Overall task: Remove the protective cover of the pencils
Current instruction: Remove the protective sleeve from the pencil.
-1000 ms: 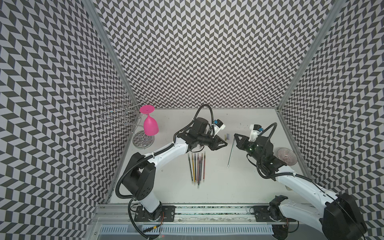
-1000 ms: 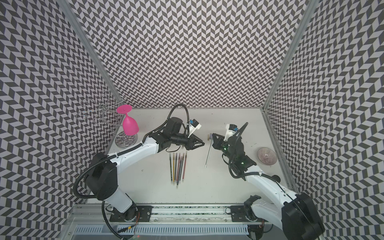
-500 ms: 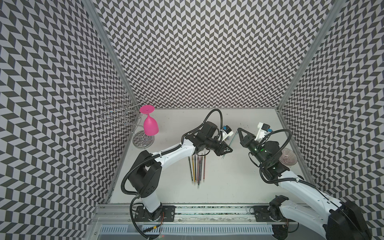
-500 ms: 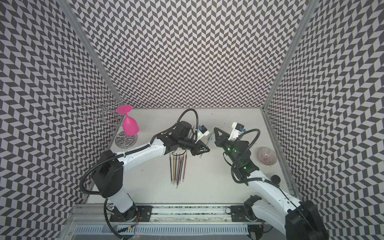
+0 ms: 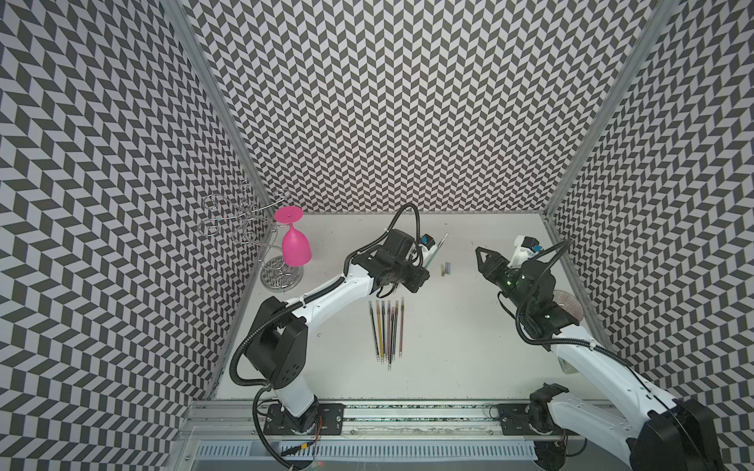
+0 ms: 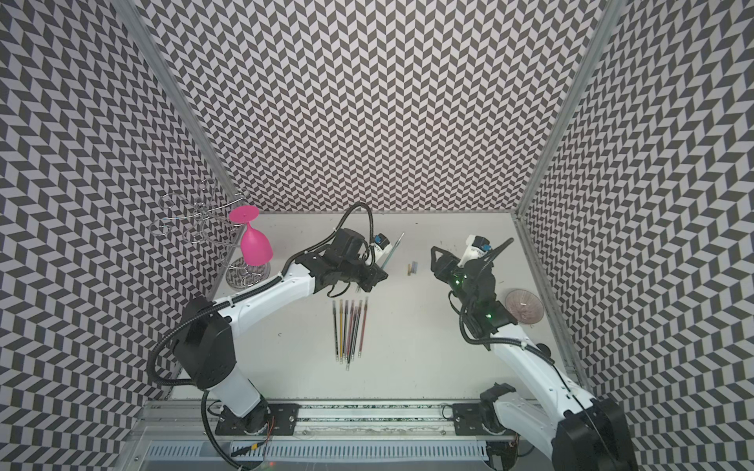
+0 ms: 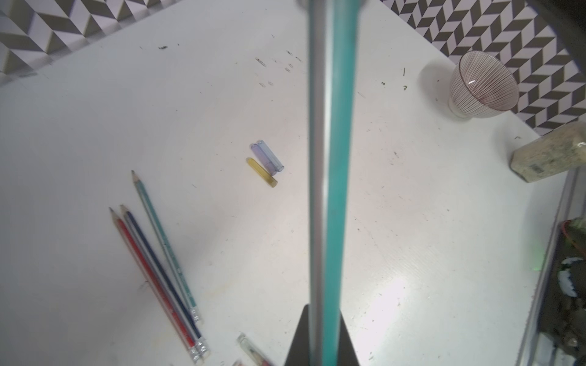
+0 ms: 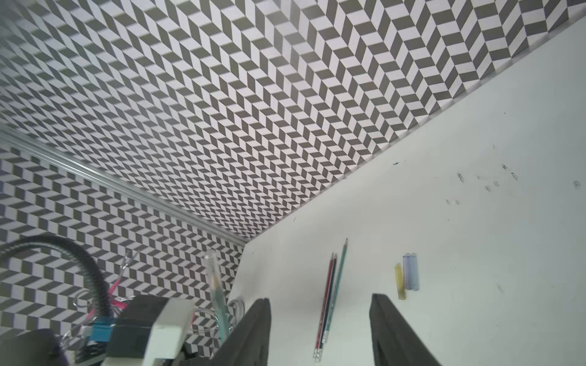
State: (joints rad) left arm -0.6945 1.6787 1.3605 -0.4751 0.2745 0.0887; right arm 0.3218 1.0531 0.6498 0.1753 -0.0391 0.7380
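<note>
The robot's right gripper will next close on the clear protective cover [image 5: 445, 237] [image 8: 211, 265] at the tip of the teal pencil in the left gripper.
My left gripper [image 5: 423, 272] is shut on a teal pencil [image 5: 435, 252], which points up and toward the back wall. The right wrist view shows a clear protective cover [image 8: 211, 263] on that pencil's tip. Seen from the left wrist, the pencil [image 7: 331, 158] runs out from between the shut jaws of the left gripper [image 7: 323, 320]. My right gripper [image 5: 482, 255] stands open and empty, apart to the right of it. Several pencils [image 5: 387, 330] lie side by side mid-table in both top views. Three removed covers [image 5: 446, 268], blue and yellow, lie between the grippers.
A pink glass [image 5: 296, 244] hangs upside down on a wire rack [image 5: 245, 220] at the back left. A striped bowl [image 6: 524, 306] sits by the right wall behind my right arm. A speckled box [image 7: 548, 157] lies near the bowl.
The pencil passed from my right gripper to my left. The left jaws shut on it and drew back left; the right jaws opened and pulled away to the right.
</note>
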